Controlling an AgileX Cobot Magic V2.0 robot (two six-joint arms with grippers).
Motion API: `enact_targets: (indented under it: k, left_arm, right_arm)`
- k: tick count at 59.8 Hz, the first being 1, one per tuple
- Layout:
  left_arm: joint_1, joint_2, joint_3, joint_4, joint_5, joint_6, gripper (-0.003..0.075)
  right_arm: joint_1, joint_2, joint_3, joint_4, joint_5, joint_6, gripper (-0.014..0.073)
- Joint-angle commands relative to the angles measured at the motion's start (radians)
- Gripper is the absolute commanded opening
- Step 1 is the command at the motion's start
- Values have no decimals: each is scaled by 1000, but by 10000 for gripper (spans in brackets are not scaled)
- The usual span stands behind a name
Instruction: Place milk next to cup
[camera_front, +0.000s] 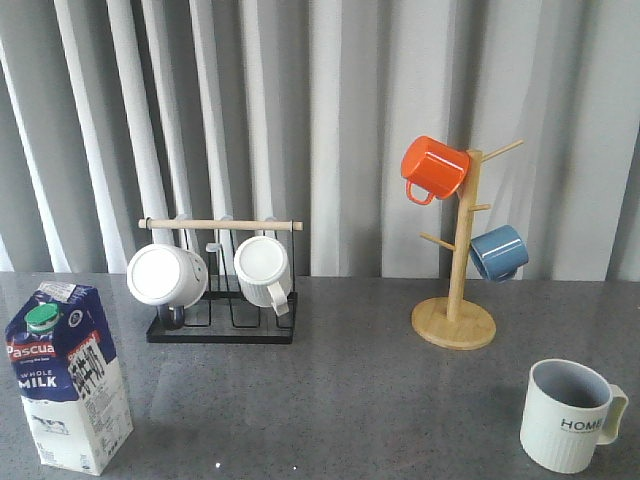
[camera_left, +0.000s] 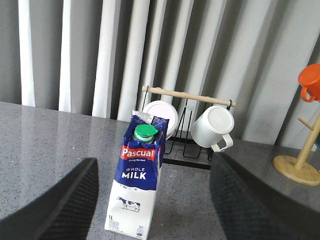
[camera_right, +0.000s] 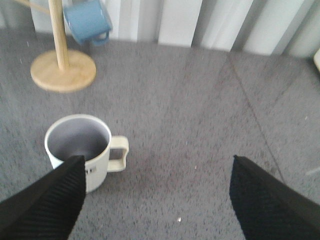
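Observation:
The robot's right gripper needs to next move to the cream cup with the "HOME" lettering and grab hold of the cup's handle (camera_front: 618, 412) (camera_right: 123, 152).
The milk carton (camera_front: 68, 375), dark blue and white with a green cap, stands upright at the front left of the grey table. In the left wrist view the milk (camera_left: 138, 184) stands between and beyond my open left gripper (camera_left: 157, 210), apart from both fingers. The cream ribbed cup (camera_front: 570, 415) with "HOME" lettering stands at the front right. In the right wrist view the cup (camera_right: 80, 150) sits just beyond one finger of my open, empty right gripper (camera_right: 157, 205). Neither gripper shows in the front view.
A black wire rack (camera_front: 222, 325) with a wooden bar holds two plain white mugs (camera_front: 167, 275) at the back left. A wooden mug tree (camera_front: 455, 320) carries an orange mug (camera_front: 433, 168) and a blue mug (camera_front: 498, 252). Grey curtains hang behind.

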Motion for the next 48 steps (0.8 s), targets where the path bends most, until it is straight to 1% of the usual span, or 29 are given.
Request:
enact_targets:
  k: [1, 14, 22, 29, 33, 40, 48]
  left_arm:
    - [-3, 15, -31, -4, -83, 1, 472]
    - [-3, 15, -31, -4, -79, 1, 472]
    - [-3, 15, -31, 4, -45, 1, 472]
    - [-3, 15, -31, 5, -24, 1, 472]
    - [-3, 15, -31, 5, -22, 1, 472]
    - [-2, 15, -31, 5, -23, 1, 472]
    - [-2, 15, -31, 5, -15, 1, 472]
  right_arm:
    - [-6, 49, -30, -11, -55, -16, 549]
    - [-24, 185, -27, 3, -48, -26, 492]
    - [-25, 229, -27, 16, -36, -68, 490]
    - [-25, 235, 22, 31, -77, -72, 490]
    - [-25, 235, 86, 31, -127, -71, 490]
    - [-25, 227, 199, 38, -296, -59, 490]
    - [-50, 238, 253, 37, -389, -52, 490]
